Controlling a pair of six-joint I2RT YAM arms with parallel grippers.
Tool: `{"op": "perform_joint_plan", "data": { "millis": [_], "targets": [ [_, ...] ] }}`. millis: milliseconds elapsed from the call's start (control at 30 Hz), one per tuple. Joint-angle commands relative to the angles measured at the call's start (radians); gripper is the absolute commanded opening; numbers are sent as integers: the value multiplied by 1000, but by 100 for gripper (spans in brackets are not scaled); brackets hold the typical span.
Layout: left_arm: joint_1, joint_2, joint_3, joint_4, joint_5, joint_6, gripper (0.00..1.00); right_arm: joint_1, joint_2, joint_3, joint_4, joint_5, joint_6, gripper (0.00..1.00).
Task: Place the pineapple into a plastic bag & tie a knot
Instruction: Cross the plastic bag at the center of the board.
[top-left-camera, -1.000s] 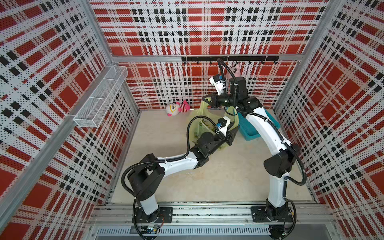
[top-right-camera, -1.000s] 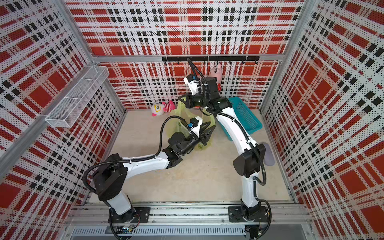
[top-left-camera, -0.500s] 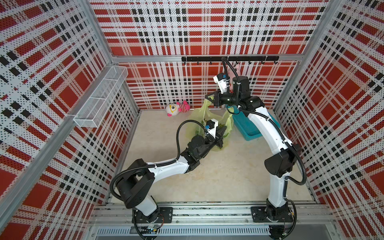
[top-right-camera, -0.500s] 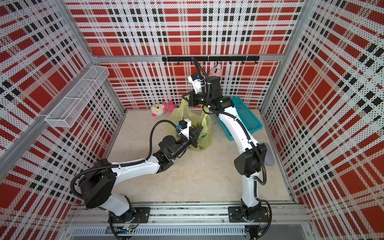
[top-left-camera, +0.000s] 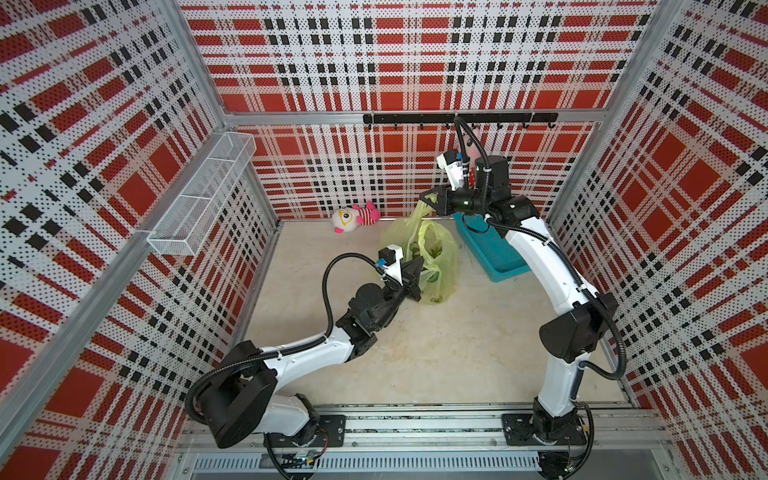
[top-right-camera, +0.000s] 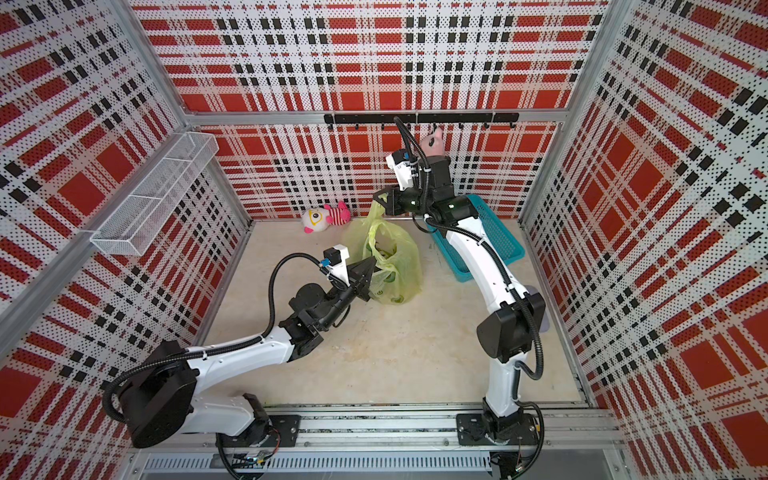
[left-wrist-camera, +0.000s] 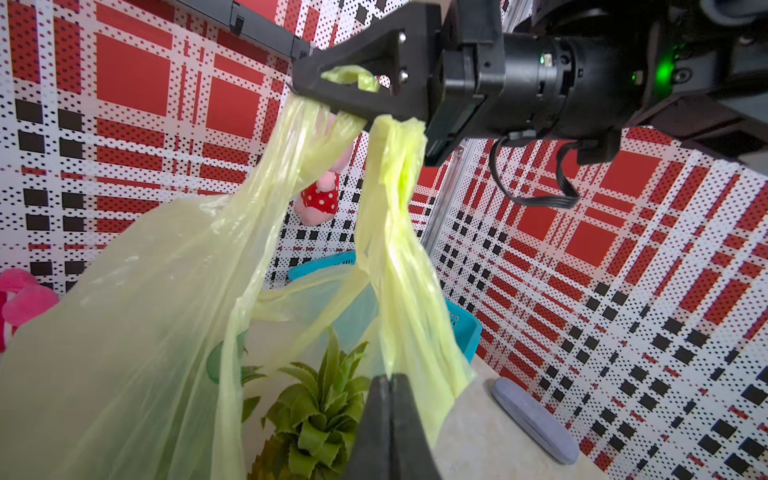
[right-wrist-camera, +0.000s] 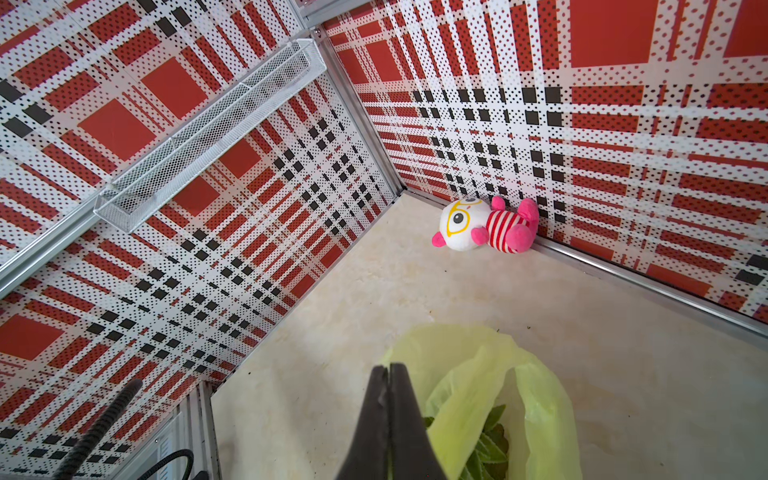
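Note:
I need to open my left gripper, which sits low at the bag's near rim, then raise it and take the bag's raised handle (top-right-camera: 376, 211) just below my right gripper before tying.
The yellow-green plastic bag (top-left-camera: 444, 266) (top-right-camera: 405, 270) stands on the floor near the back wall with its mouth agape. The pineapple (left-wrist-camera: 316, 407) sits inside it, its leafy crown (right-wrist-camera: 490, 440) showing. High above the bag, my right gripper (top-left-camera: 424, 200) (left-wrist-camera: 299, 83) is shut on one handle, which it holds stretched upward. My left gripper (top-left-camera: 420, 261) (left-wrist-camera: 390, 378) is shut at the bag's near rim. The other handle (left-wrist-camera: 395, 232) runs straight down into its tips. The two handles hang apart, and no knot is in view.
A teal mesh basket (top-left-camera: 494, 253) lies right of the bag, under my right arm. A pink-and-white plush toy (top-left-camera: 355, 218) rests against the back wall, and another pink plush (top-right-camera: 432, 143) hangs from the black hook rail (top-left-camera: 457, 118). A grey oval pad (left-wrist-camera: 532, 419) lies by the right wall.
My left gripper has shut and drawn back left toward the bag's near side. The right gripper has kept its handle raised in almost the same spot.

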Motion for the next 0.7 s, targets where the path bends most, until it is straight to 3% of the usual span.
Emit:
{"op": "perform_joint_plan", "data": {
  "millis": [0, 333, 500, 667],
  "targets": [
    [9, -29, 25, -3, 25, -20, 9, -3, -74, -84, 31, 22, -16, 0],
    [63, -59, 102, -98, 178, -127, 55, 22, -156, -271, 122, 41, 40, 0],
    [87, -89, 174, -191, 200, -172, 67, 32, -160, -285, 127, 50, 37, 0],
    [141, -49, 283, -311, 302, -339, 65, 39, -158, -283, 125, 60, 31, 0]
  ]
}}
